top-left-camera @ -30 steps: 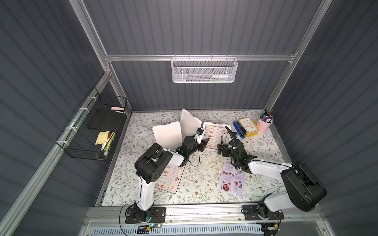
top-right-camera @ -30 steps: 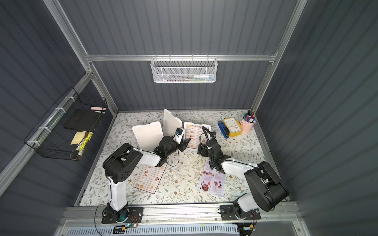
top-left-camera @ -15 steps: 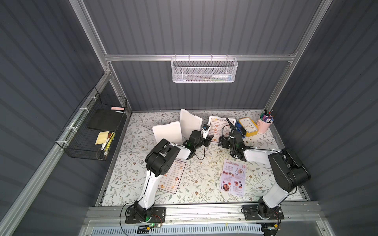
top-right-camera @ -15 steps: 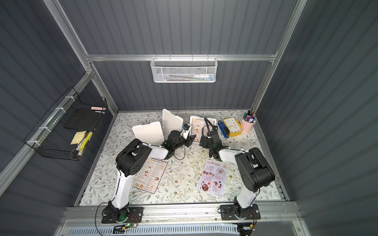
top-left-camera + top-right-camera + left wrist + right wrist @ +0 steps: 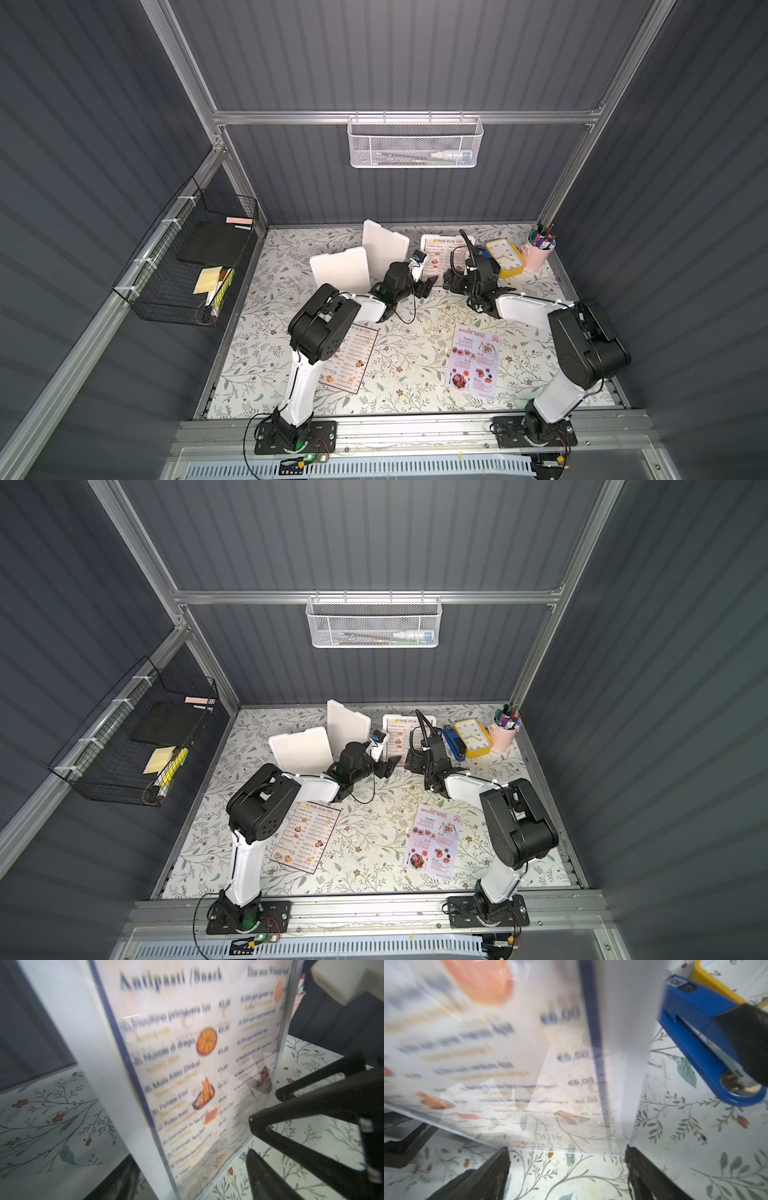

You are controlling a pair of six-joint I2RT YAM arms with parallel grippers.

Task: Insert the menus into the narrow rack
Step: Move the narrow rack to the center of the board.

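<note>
The rear blank white holder is next: my right gripper should close on the side edge point(image 5: 407, 248) of it, the edge that faces the tilted DIM SUM INN menu.
A black-bordered "DIM SUM INN" menu point(image 5: 442, 253) point(image 5: 405, 733) sits tilted at the back centre with its near edge on the table. My left gripper point(image 5: 429, 284) point(image 5: 191, 1184) is open, and the menu's point(image 5: 187, 1064) near corner stands loose between its jaws. My right gripper point(image 5: 451, 284) point(image 5: 566, 1159) is open just short of the same edge point(image 5: 529, 1084), with nothing between its fingers. A second such menu point(image 5: 353, 361) lies flat at the front left, partly under my left arm. The lavender menu point(image 5: 473, 361) lies at the front right. The narrow white mesh rack point(image 5: 415, 143) hangs on the rear bar.
Two blank white holders point(image 5: 338, 270) point(image 5: 384, 245) stand left of the grippers. A blue stapler point(image 5: 695, 1032), a yellow tray point(image 5: 505, 257) and a pink cup of pens point(image 5: 538, 249) crowd the back right. A black wire basket point(image 5: 187, 266) hangs on the left wall.
Both grippers and the back menu have moved toward the rear wall. My left gripper's jaws have spread wider and let go of the menu's edge.
</note>
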